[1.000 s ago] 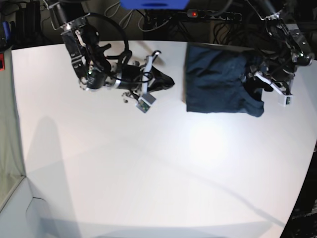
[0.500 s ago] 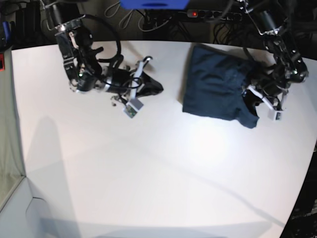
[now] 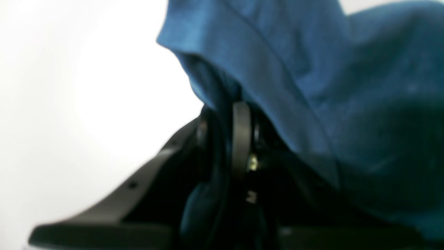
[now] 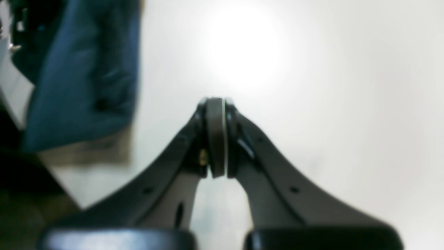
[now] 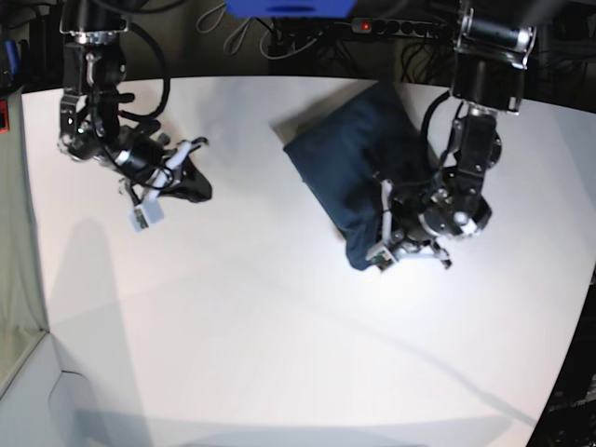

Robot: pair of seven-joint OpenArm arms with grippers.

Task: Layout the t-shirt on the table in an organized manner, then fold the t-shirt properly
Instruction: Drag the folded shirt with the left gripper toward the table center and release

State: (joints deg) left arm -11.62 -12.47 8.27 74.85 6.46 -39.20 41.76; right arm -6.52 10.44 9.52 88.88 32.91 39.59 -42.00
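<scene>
My left gripper is to let go of the dark navy t-shirt at the middle of the white table's back half [image 5: 285,168], before the cables.
The dark navy t-shirt [image 5: 358,158] lies bunched on the white table [image 5: 279,335], right of centre at the back. My left gripper [image 5: 369,245] is at the shirt's near corner and shut on the cloth. In the left wrist view blue t-shirt fabric [image 3: 312,86] drapes over the gripper [image 3: 227,139] and runs down between its fingers. My right gripper [image 5: 205,190] is held low over the table's bare left side, far from the shirt. It is shut on nothing, as the right wrist view shows [image 4: 215,139], with the t-shirt [image 4: 83,76] off at the upper left.
Cables and a power strip [image 5: 400,28] run behind the table's back edge. The table's curved edge [image 5: 573,354] falls away at the right. Bare white tabletop [image 4: 329,86] stretches around the right gripper and across the front.
The left gripper closed on the shirt's edge and pulled the shirt leftward and nearer, turning it. The right arm drew away to the left, staying shut.
</scene>
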